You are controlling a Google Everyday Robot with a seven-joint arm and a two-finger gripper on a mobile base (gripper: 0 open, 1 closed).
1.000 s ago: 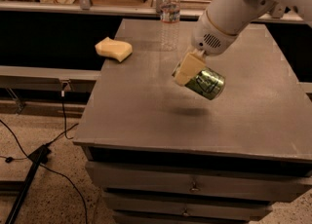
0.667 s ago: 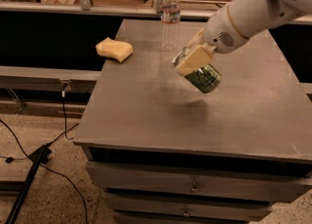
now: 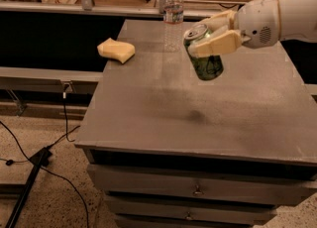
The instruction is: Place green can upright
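Observation:
Next, my gripper lets go of the green can so that it is standing upright on the bare grey table point(image 3: 207, 111), close by the can's shadow.
The green can point(image 3: 207, 61) is shiny green with pale markings and a silver top with a pull tab. It hangs in the air above the grey table point(image 3: 148, 108), nearly upright and slightly tilted, top up. My gripper point(image 3: 210, 36) comes in from the right on a white arm and is shut on the can's upper part, one cream finger point(image 3: 215, 45) across its front. The can's shadow lies on the table below it.
A clear plastic water bottle point(image 3: 173, 16) stands at the table's back edge, left of the can. A yellow sponge point(image 3: 116, 50) lies at the back left. Drawers sit under the table's front edge. Cables run over the floor at the left.
The arm has swung to come in from the right, and the can has turned from lying tilted on its side to nearly upright, and sits higher above the table.

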